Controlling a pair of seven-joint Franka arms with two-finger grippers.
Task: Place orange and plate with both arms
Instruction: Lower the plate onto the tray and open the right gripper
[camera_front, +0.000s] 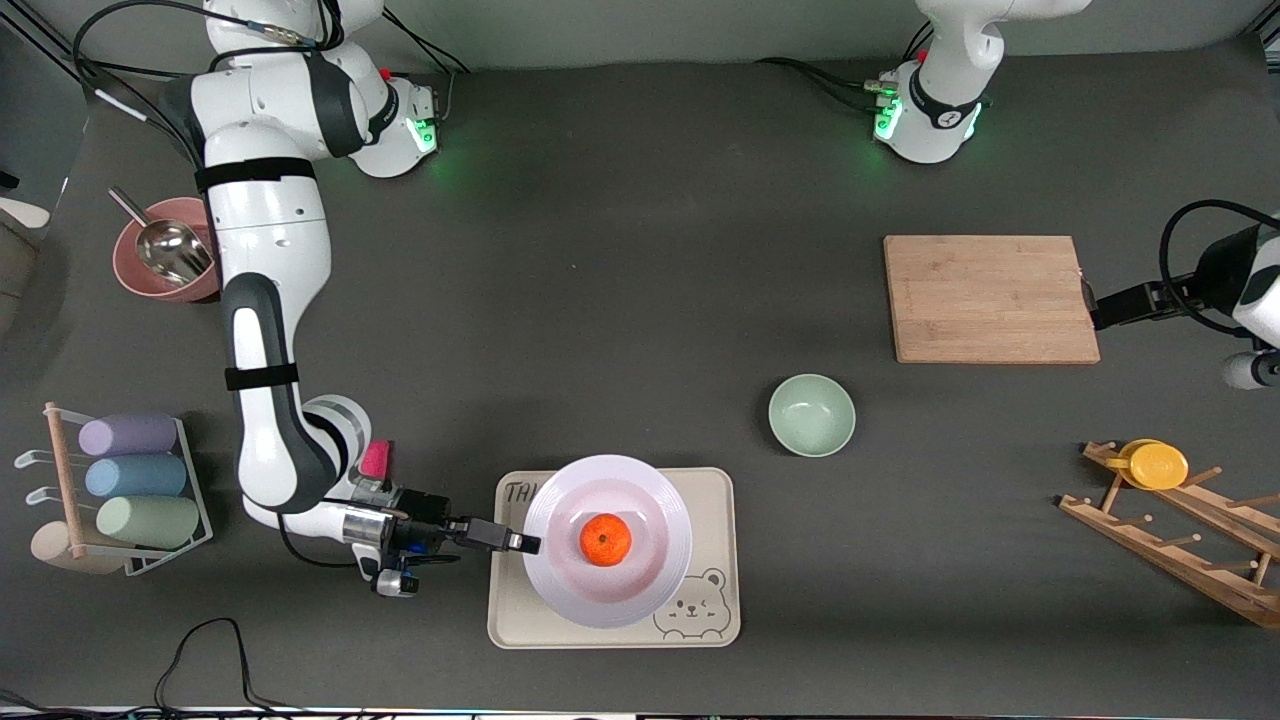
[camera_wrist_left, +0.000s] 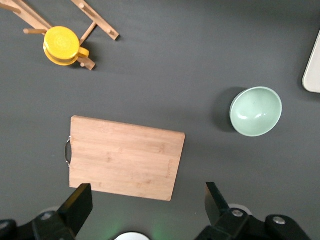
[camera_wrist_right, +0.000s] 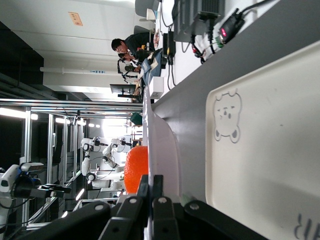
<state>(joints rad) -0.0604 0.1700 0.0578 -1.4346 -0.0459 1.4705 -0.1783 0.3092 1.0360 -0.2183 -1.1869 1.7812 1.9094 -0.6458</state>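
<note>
My right gripper needs to let go of the white plate onto the beige tray (camera_front: 607, 536) (camera_wrist_right: 255, 172), in the spot between the tray's lettering and the bear face.
The white plate (camera_front: 655, 510) is held just above the beige bear tray (camera_front: 715, 610), near the front camera. The orange (camera_front: 605, 539) sits in the plate's centre. My right gripper (camera_front: 523, 543) is at the plate's rim on the right arm's side, shut on that rim. In the right wrist view the fingers (camera_wrist_right: 156, 186) pinch the plate's edge (camera_wrist_right: 161, 142), with the orange (camera_wrist_right: 136, 167) just past them and the tray (camera_wrist_right: 270, 150) beside it. My left gripper (camera_front: 1097, 306) is open and empty, over the table beside the cutting board; its fingertips (camera_wrist_left: 80, 199) stand wide apart.
A wooden cutting board (camera_front: 990, 298) (camera_wrist_left: 125, 157) lies at the left arm's end. A pale green bowl (camera_front: 811, 414) (camera_wrist_left: 255, 111) sits between board and tray. A wooden rack with a yellow mug (camera_front: 1155, 465) (camera_wrist_left: 62, 45), a pink bowl with a scoop (camera_front: 160, 262) and a cup rack (camera_front: 130, 480) stand at the table's ends.
</note>
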